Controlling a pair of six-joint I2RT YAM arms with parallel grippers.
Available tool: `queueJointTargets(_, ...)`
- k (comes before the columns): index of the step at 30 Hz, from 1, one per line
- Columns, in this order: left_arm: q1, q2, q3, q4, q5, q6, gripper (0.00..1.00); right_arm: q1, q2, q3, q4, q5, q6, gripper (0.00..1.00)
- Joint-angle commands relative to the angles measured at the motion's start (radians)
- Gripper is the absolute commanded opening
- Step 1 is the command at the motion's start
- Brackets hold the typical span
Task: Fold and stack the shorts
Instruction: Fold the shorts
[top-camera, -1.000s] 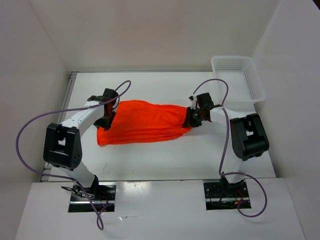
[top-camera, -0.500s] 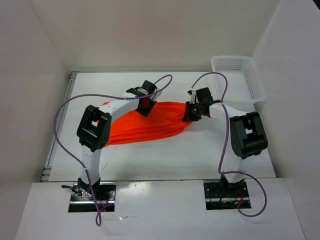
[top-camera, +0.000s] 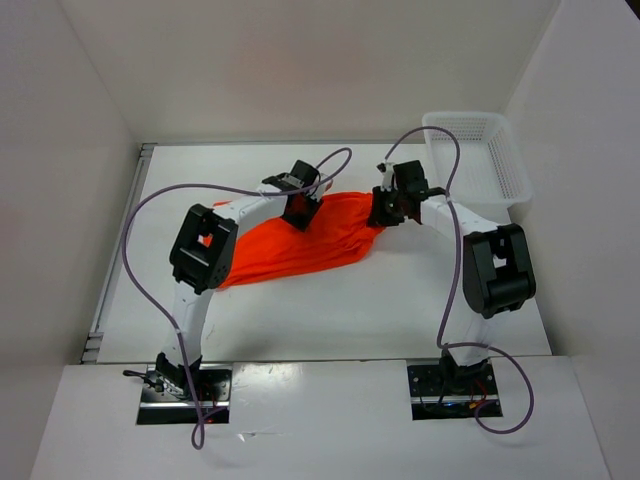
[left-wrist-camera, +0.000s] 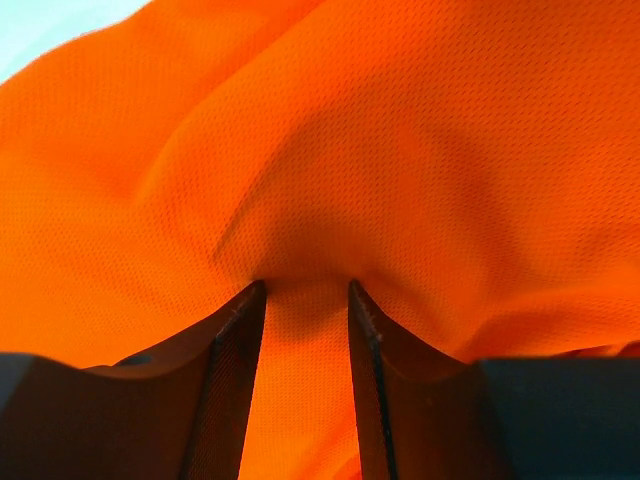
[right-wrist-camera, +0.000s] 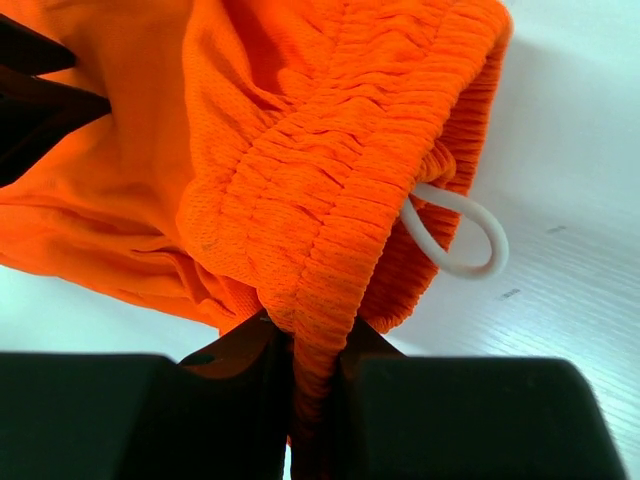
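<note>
My right gripper is holding the waistband. It will let it go near the leg hems of the orange shorts (top-camera: 284, 203), close to my left gripper.
The orange shorts (top-camera: 300, 248) lie across the middle of the table, partly folded over themselves. My left gripper (top-camera: 300, 207) is at their far edge near the middle, part open on a fold of the orange fabric (left-wrist-camera: 400, 150), which fills the left wrist view and bunches between the fingertips (left-wrist-camera: 305, 290). My right gripper (top-camera: 384, 214) is at the right end, shut on the gathered elastic waistband (right-wrist-camera: 320, 190). The white drawstring (right-wrist-camera: 455, 235) loops out beside the waistband onto the table.
A white mesh basket (top-camera: 505, 165) stands at the far right corner of the table. White walls enclose the table at the back and on both sides. Purple cables arc above both arms.
My left gripper has moved to the right and farther back over the shorts, leaving their left end lying at the left. My right gripper has shifted slightly back with the waistband.
</note>
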Motion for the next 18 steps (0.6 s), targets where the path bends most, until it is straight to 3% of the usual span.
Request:
queueJointTargets(1,-0.002,0.007,0.099,-0.021,0.068,0.002,0.47,-0.062,-0.053,0.078,-0.001,0.036,-0.035,0.0)
queueJointTargets(8,-0.002,-0.038,0.279,-0.093,0.074,0.002,0.51,-0.134,-0.062,0.177,-0.047,0.033,-0.253,0.0)
queueJointTargets(18,0.099,-0.087,0.009,-0.029,-0.035,0.002,0.51,-0.224,-0.051,0.299,-0.107,0.087,-0.403,0.0)
